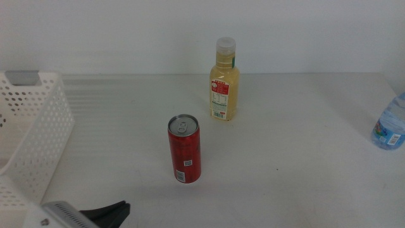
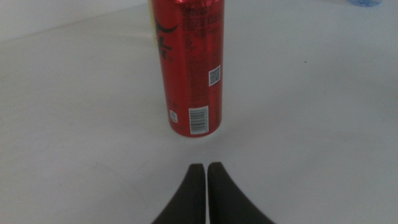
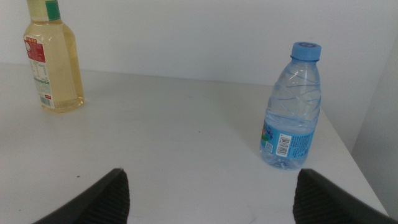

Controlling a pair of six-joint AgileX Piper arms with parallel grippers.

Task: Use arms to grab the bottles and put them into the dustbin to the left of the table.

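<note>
The middle of the slim red can (image 1: 186,156) (image 2: 192,65), the one standing in front of the yellow juice bottle, should be gripped next by my left gripper.
A slim red can (image 1: 184,150) stands upright in the middle of the white table (image 1: 297,177). Behind it is the yellow juice bottle (image 1: 224,82), and the clear water bottle (image 1: 391,123) stands at the right edge. The white perforated basket (image 1: 31,139) is at the left. My left gripper (image 1: 111,212) shows at the bottom edge, short of the can; in the left wrist view the gripper (image 2: 206,167) is shut and empty, just in front of the can (image 2: 189,68). My right gripper (image 3: 211,186) is partly open, with the water bottle (image 3: 291,109) ahead and the juice bottle (image 3: 55,59) farther off.
The basket's near wall (image 1: 54,145) stands close to the left arm. A white wall (image 1: 126,31) rises behind the table. The table's right edge (image 3: 354,168) lies just beyond the water bottle.
</note>
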